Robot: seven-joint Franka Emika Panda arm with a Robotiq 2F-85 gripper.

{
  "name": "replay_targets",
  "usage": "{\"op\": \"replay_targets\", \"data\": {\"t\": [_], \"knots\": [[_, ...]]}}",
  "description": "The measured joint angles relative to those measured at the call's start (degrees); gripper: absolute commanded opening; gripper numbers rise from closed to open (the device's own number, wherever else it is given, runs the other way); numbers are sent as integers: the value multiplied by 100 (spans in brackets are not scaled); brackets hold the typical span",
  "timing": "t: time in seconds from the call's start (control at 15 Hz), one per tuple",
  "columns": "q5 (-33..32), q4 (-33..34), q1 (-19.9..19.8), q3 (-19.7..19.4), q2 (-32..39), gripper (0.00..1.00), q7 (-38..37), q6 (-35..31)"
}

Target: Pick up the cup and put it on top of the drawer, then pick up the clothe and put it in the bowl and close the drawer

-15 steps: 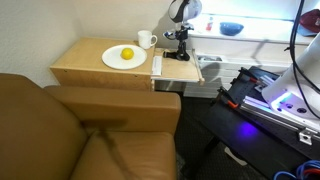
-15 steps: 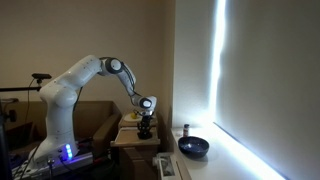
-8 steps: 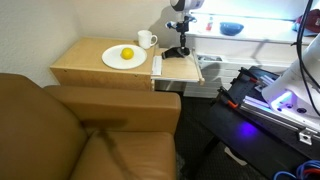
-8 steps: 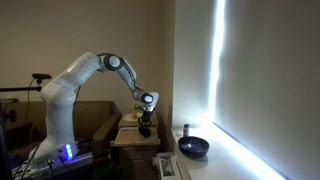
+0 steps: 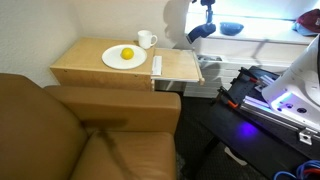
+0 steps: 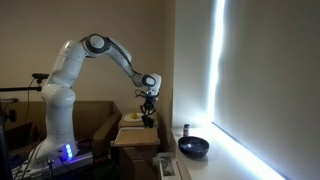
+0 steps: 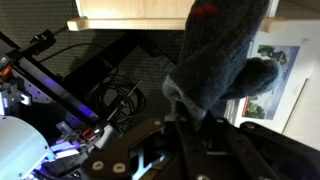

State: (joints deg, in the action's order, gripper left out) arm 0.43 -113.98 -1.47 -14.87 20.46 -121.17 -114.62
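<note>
My gripper is going to let go of the dark grey cloth inside the blue bowl on the ledge (image 5: 232, 26), beside the small bottle.
My gripper (image 5: 204, 22) is shut on a dark grey cloth (image 5: 198, 33) and holds it in the air above the back right of the open drawer (image 5: 178, 67). In the wrist view the cloth (image 7: 222, 48) hangs bunched from the jaws (image 7: 192, 122). A white cup (image 5: 147, 40) stands on top of the wooden drawer unit (image 5: 80, 62), beside a plate. The blue bowl (image 5: 231, 28) sits on the ledge just right of the gripper. In an exterior view the gripper (image 6: 150, 98) holds the cloth above the unit, up and left of the dark bowl (image 6: 193, 146).
A white plate with a yellow lemon (image 5: 126, 55) lies on the unit. A brown sofa (image 5: 90, 135) fills the foreground. The robot base with purple lights (image 5: 285, 100) stands at the right. A small bottle (image 6: 184, 130) stands by the bowl.
The gripper has risen from the open drawer with the cloth in it and moved toward the bowl. The drawer now shows no cloth in it.
</note>
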Motion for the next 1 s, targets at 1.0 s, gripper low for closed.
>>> {"op": "replay_targets", "data": {"t": [1.0], "knots": [[262,-376,-1199,-536,-817,3,-544,-640]]}}
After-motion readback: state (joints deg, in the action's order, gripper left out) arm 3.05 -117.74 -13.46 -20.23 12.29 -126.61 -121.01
